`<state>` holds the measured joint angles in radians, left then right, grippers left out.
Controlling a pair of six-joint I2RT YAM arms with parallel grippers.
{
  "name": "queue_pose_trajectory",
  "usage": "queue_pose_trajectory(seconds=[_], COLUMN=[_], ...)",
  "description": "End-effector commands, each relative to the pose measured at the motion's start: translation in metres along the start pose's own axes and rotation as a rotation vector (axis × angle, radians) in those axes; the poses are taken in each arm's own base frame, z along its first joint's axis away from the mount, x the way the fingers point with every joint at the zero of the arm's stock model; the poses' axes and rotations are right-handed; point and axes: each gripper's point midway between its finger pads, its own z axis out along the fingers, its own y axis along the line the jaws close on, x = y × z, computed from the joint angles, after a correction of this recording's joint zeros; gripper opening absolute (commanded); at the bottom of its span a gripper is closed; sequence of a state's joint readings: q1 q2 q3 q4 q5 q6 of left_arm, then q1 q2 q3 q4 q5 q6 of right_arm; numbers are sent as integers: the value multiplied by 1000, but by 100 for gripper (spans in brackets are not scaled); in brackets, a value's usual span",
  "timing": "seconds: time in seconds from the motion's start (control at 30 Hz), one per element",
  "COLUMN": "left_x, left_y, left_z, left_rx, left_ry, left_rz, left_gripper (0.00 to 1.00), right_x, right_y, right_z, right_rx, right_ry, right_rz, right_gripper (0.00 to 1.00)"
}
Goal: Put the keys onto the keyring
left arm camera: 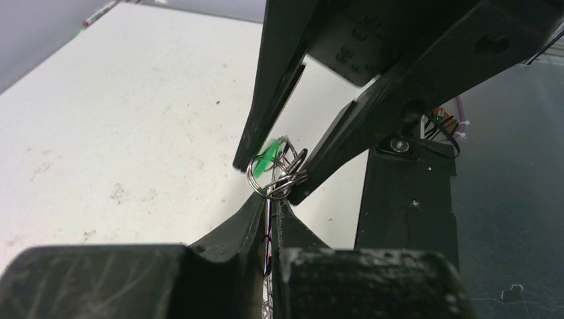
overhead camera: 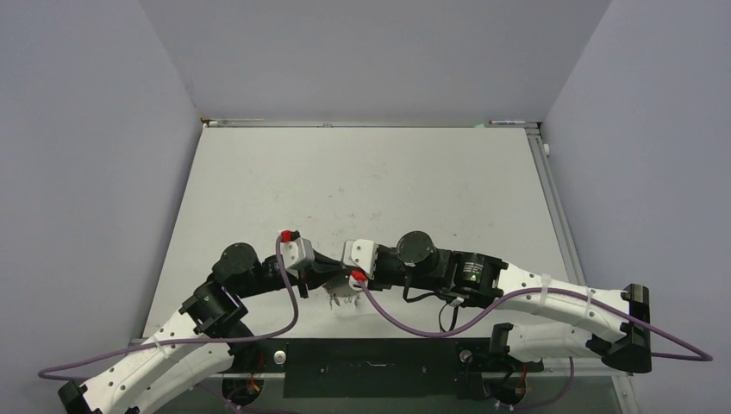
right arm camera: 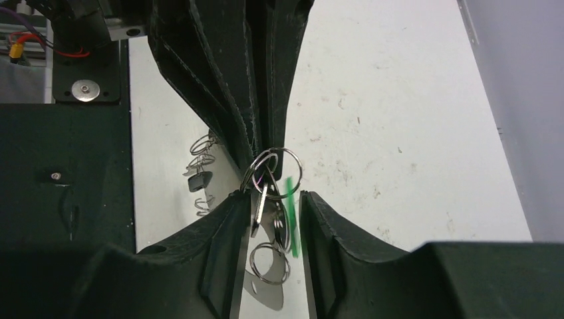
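My right gripper will back off from the split ring inside its fingers, beside the keyring's slanted edge, and pinch just the keyring's edge (right arm camera: 260, 209).
My two grippers meet tip to tip near the table's front edge. The left gripper (overhead camera: 326, 278) (left arm camera: 273, 199) is shut on a thin metal plate (left arm camera: 269, 232), which runs down edge-on between its fingers. A cluster of split rings and a silver key (right arm camera: 261, 206) with a green tag (right arm camera: 290, 216) (left arm camera: 269, 156) hangs at that gripper's tip. The right gripper (overhead camera: 355, 280) (right arm camera: 269, 196) is closed in on this cluster, with a finger on each side touching it. Another split ring (right arm camera: 269, 262) dangles lower between its fingers. Left of them, a dark tag (right arm camera: 198, 181) and coiled rings (right arm camera: 203, 143) show.
A black base plate (overhead camera: 371, 366) runs along the near table edge just behind the grippers. Purple cables (overhead camera: 405, 321) loop off both wrists. The white tabletop (overhead camera: 371, 181) stretches away to the back wall, with grey walls on both sides.
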<state>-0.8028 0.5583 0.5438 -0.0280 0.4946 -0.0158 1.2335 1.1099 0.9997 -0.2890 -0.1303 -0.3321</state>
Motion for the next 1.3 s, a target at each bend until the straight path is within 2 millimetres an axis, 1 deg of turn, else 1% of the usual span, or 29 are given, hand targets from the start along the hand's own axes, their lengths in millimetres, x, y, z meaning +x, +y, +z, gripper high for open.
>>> queue_pose_trajectory(seconds=[0.0,0.13,0.3,0.37,0.4,0.43,0.47,0.5,0.57,0.67,0.87,0.97,1.0,1.17,1.27], left_x=[-6,-3,-4,-4,-4,-4,-4,-4,-7,-10,-16,-17,-17,-17,-17], left_y=[14,15,15,15,15,16,17,17,17,18,21,20,19,20,21], left_z=[-1,-1,-1,-1,-2,-2,-2,-2,-2,-2,-2,-2,-2,-3,-3], left_rx=[-65,-69,-69,-70,-74,-76,-82,-86,-89,-96,-109,-104,-102,-105,-113], left_ry=[18,30,27,27,28,29,30,28,20,5,-18,-22,-23,-24,-25], left_rz=[24,28,29,29,28,27,27,25,21,19,-12,-14,-14,-16,-14], left_gripper=[0,0,0,0,0,0,0,0,0,0,0,0,0,0,0], right_x=[-40,-39,-35,-33,-33,-32,-31,-31,-31,-27,-15,-11,-15,-17,-17], right_y=[-18,-18,-17,-17,-16,-16,-16,-16,-18,-17,-12,-10,-12,-6,-3], right_z=[-20,-21,-18,-16,-16,-15,-15,-16,-18,-22,-26,-26,-26,-14,-7], right_rx=[70,72,71,69,67,66,69,74,96,124,159,168,172,139,121], right_ry=[-92,-86,-73,-64,-62,-57,-56,-58,-74,-111,-189,-214,-237,-246,-244], right_rz=[-12,-13,-16,-15,-14,-10,-5,4,29,70,148,162,164,158,154], right_gripper=[35,35,22,22,25,30,37,42,47,48,43,39,36,28,26])
